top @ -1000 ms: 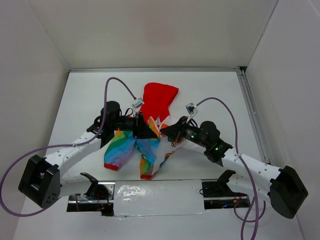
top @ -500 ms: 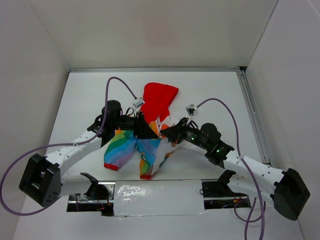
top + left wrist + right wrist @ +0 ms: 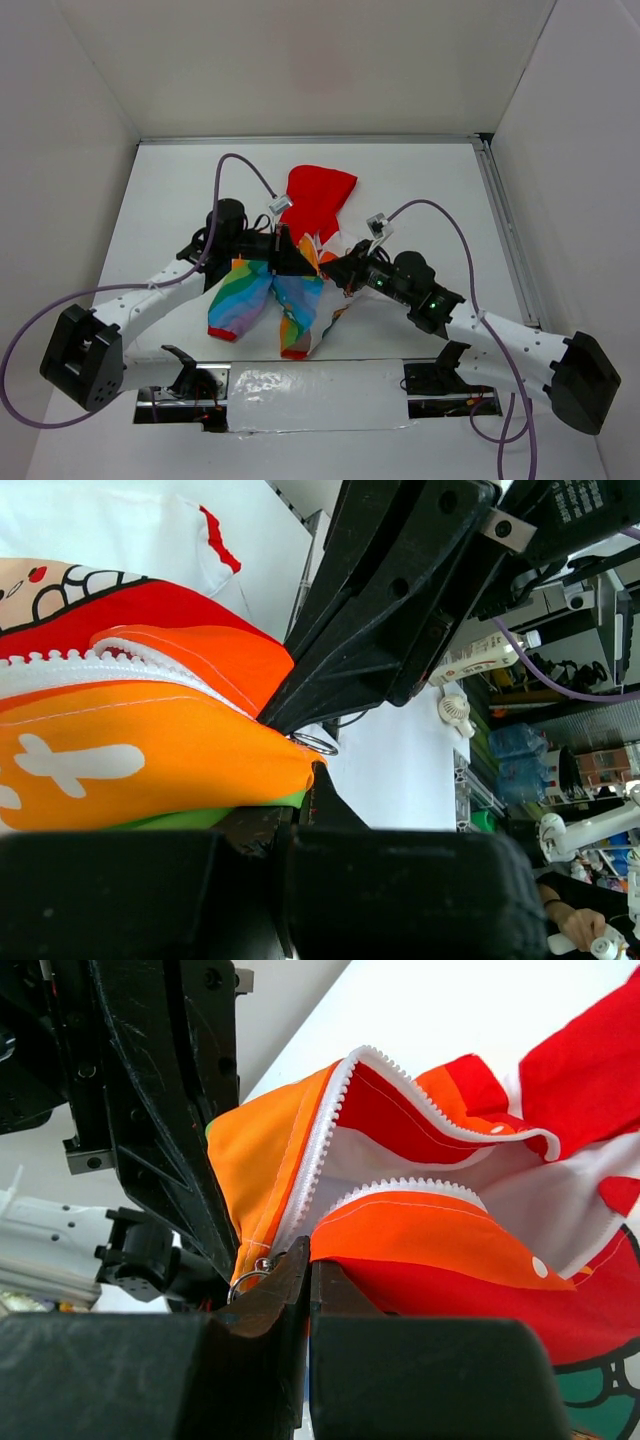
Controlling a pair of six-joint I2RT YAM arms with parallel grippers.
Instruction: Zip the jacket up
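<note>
The fingers of the robot's right gripper lie over the front edge in the left gripper, so the right gripper will open, back off and take the orange hem's corner [image 3: 254, 1248].
The jacket [image 3: 300, 290] lies mid-table with its red hood [image 3: 318, 198] towards the back and its rainbow sleeves towards the front. Its zipper is open, with white teeth showing in the left wrist view [image 3: 120, 665] and the right wrist view [image 3: 320, 1150]. My left gripper [image 3: 296, 262] is shut on the orange and green front edge [image 3: 305, 778]. My right gripper [image 3: 336, 272] is shut on the orange hem of the other side [image 3: 308, 1255]. A small metal ring [image 3: 248, 1276] sits beside the right gripper's jaws and also shows in the left wrist view [image 3: 316, 744]. The two grippers almost touch.
White walls enclose the table [image 3: 420, 190] at the back and on both sides. A metal rail [image 3: 505, 230] runs along the right edge. Purple cables [image 3: 445, 215] loop above both arms. A taped plate [image 3: 315, 395] lies between the arm bases.
My right gripper has moved left, closer to my left gripper at the jacket's front. The left arm has shifted only slightly.
</note>
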